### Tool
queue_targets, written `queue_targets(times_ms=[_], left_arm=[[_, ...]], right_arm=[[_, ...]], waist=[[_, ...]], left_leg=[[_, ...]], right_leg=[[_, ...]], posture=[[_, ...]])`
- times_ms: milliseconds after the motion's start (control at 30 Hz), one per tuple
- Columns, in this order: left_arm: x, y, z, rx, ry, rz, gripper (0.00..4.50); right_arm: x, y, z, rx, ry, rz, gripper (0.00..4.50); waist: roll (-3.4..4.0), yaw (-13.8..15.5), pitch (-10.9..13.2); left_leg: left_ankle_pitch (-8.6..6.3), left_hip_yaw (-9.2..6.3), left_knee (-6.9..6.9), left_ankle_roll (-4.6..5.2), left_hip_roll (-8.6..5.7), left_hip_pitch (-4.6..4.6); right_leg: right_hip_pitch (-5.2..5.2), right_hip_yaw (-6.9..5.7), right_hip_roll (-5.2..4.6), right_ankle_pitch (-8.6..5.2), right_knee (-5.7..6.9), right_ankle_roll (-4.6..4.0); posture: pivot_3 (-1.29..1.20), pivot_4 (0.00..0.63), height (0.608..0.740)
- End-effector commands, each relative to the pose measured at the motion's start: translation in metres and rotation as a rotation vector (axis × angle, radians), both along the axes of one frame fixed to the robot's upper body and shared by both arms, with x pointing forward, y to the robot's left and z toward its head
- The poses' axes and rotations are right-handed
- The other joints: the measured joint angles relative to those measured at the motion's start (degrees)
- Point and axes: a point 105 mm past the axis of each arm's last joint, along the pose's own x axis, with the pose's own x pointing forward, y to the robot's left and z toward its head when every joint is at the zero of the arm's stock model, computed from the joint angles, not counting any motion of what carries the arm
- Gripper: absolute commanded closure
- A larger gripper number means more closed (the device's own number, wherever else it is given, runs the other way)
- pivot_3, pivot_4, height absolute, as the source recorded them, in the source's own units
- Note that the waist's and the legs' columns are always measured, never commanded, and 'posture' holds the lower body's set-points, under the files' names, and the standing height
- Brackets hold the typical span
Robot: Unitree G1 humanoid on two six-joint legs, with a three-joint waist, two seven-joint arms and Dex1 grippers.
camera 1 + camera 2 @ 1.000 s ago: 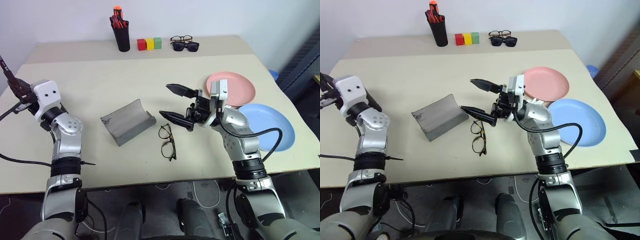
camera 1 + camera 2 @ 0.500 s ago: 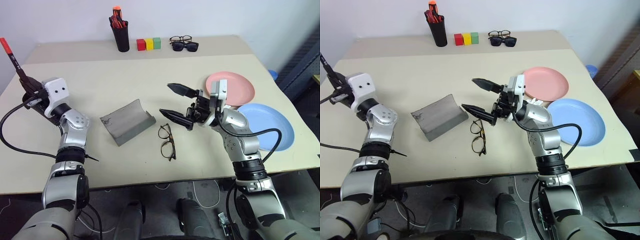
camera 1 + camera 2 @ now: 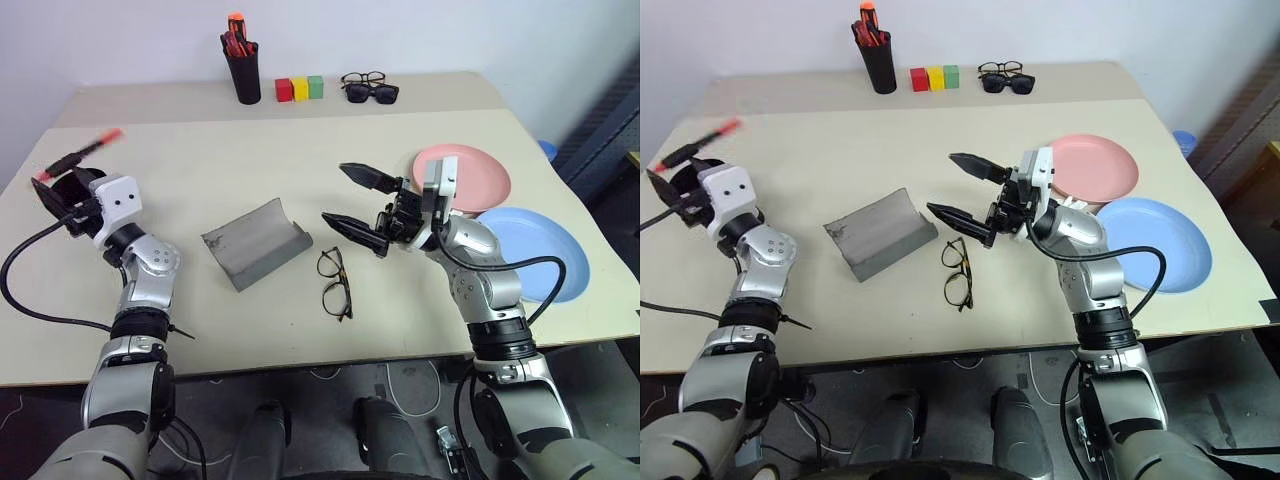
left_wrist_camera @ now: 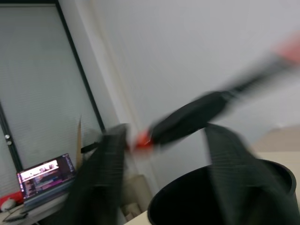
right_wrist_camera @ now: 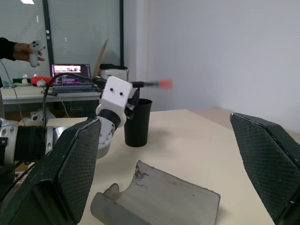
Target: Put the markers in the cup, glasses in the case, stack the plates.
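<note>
The marker tips almost flat over the cup's rim; my left gripper should back off, grab its middle and stand it in the cup [image 4: 190,199].
A black marker with a red tip [image 3: 82,153] lies tilted and blurred just above the black cup [image 5: 137,123] at the table's far left edge. My left gripper [image 3: 62,192] is at the cup's rim [image 4: 225,197] with its fingers [image 4: 101,178] spread apart, and the marker [image 4: 197,112] crosses between them. My right gripper [image 3: 335,192] hangs open and empty above the thin-framed glasses [image 3: 335,283]. The grey case [image 3: 255,243] lies open to their left. A pink plate [image 3: 485,180] and a blue plate [image 3: 545,250] sit side by side at the right.
A black pen holder with red-orange pens [image 3: 241,70], three coloured blocks [image 3: 299,88] and dark sunglasses [image 3: 372,92] with another pair of glasses line the table's far edge. A person's hand holding a controller [image 5: 29,48] shows beyond the table.
The marker, held upright in my shut left gripper before, has swung down to a tilt over the cup. The left fingers have spread apart. My right arm has kept still.
</note>
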Motion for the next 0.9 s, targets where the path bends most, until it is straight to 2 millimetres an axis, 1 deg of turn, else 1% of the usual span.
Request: queue_targets(times_ms=[33, 133, 233, 300, 367, 433, 467, 533, 600, 733, 833, 900], left_arm=[[-0.004, -0.004, 0.009, 0.025, -0.057, -0.035, 1.1], [-0.006, -0.006, 0.01, 0.019, -0.069, -0.05, 1.1], [-0.004, -0.012, 0.014, 0.005, -0.087, -0.095, 1.1], [0.0, -0.02, 0.02, -0.011, -0.093, -0.146, 1.1], [0.006, -0.034, 0.028, -0.03, -0.095, -0.216, 1.1], [0.017, -0.049, 0.031, -0.145, -0.055, -0.289, 1.1], [0.019, -0.052, 0.031, -0.179, -0.039, -0.307, 1.1], [0.036, -0.072, 0.03, -0.311, 0.085, -0.398, 1.1], [0.053, -0.087, 0.021, -0.464, 0.249, -0.467, 1.1], [0.076, -0.105, 0.007, -0.704, 0.498, -0.54, 1.1], [0.088, -0.109, 0.006, -0.756, 0.59, -0.567, 1.1], [0.095, -0.104, -0.001, -0.769, 0.686, -0.564, 1.1]], right_arm=[[-0.003, -0.006, 0.013, 0.023, -0.062, -0.021, 0.0], [-0.002, -0.007, 0.013, 0.024, -0.06, -0.027, 0.0], [0.0, -0.007, 0.012, 0.026, -0.057, -0.033, 0.0], [0.0, -0.007, 0.012, 0.025, -0.055, -0.035, 0.0], [0.0, -0.008, 0.012, 0.025, -0.054, -0.038, 0.0], [0.001, -0.008, 0.012, 0.026, -0.055, -0.044, 0.0], [0.001, -0.008, 0.012, 0.026, -0.055, -0.046, 0.0], [0.001, -0.009, 0.012, 0.028, -0.056, -0.056, 0.0], [0.002, -0.01, 0.012, 0.03, -0.056, -0.066, 0.0], [0.002, -0.012, 0.011, 0.031, -0.053, -0.076, 0.0], [0.002, -0.012, 0.01, 0.031, -0.051, -0.08, 0.0], [0.002, -0.012, 0.01, 0.031, -0.051, -0.084, 0.0]], waist=[[0.0, 0.0, 0.0], [0.0, 0.0, 0.0], [0.0, 0.0, 0.0], [0.0, 0.1, 0.0], [0.0, 0.2, 0.0], [0.0, 0.2, 0.0], [0.0, 0.2, 0.0], [0.0, 0.1, 0.0], [-0.01, 0.0, 0.0], [-0.03, -0.7, 0.0], [-0.03, -1.5, 0.0], [-0.02, -1.8, 0.0]], left_leg=[[0.0, 0.0, 0.0, 0.0, 0.0, 0.0], [0.0, 0.0, -0.01, 0.0, 0.0, 0.0], [0.0, 0.0, -0.01, 0.0, 0.0, 0.0], [0.0, 0.0, 0.0, 0.0, 0.0, 0.0], [0.0, 0.0, 0.0, 0.0, 0.0, -0.01], [0.0, 0.0, 0.01, 0.0, 0.0, -0.01], [0.0, 0.0, 0.02, 0.0, 0.0, -0.03], [0.0, 0.0, 0.03, 0.0, 0.0, -0.03], [0.0, 0.0, 0.03, 0.0, 0.0, -0.03], [0.02, -0.02, 0.05, 0.02, 0.0, -0.02], [0.02, -0.04, 0.0, 0.02, 0.0, -0.01], [0.02, -0.03, -0.04, 0.02, 0.0, 0.01]], right_leg=[[0.0, 0.0, 0.0, 0.0, 0.0, 0.0], [0.0, 0.0, 0.0, 0.0, 0.0, 0.0], [0.0, 0.0, 0.0, 0.0, 0.0, 0.0], [0.01, 0.0, 0.0, 0.0, -0.01, 0.0], [0.01, 0.0, 0.0, 0.0, -0.01, 0.0], [0.02, 0.0, 0.0, 0.0, -0.01, 0.0], [0.03, 0.0, -0.01, 0.0, -0.02, 0.0], [0.05, 0.0, -0.01, 0.0, -0.03, 0.0], [0.04, 0.0, 0.01, -0.01, -0.01, 0.0], [0.04, 0.0, 0.05, -0.02, -0.02, 0.02], [0.03, 0.0, 0.04, -0.04, -0.02, 0.05], [0.02, 0.0, 0.04, -0.05, -0.02, 0.06]], posture=[[0.0, 0.15, 0.74], [0.0, 0.15, 0.74], [0.0, 0.15, 0.74], [0.0, 0.15, 0.74], [0.0, 0.15, 0.74], [0.0, 0.15, 0.74], [0.0, 0.15, 0.74], [0.0, 0.15, 0.74], [0.0, 0.15, 0.74], [0.0, 0.15, 0.74], [0.0, 0.15, 0.74], [0.0, 0.15, 0.74]])
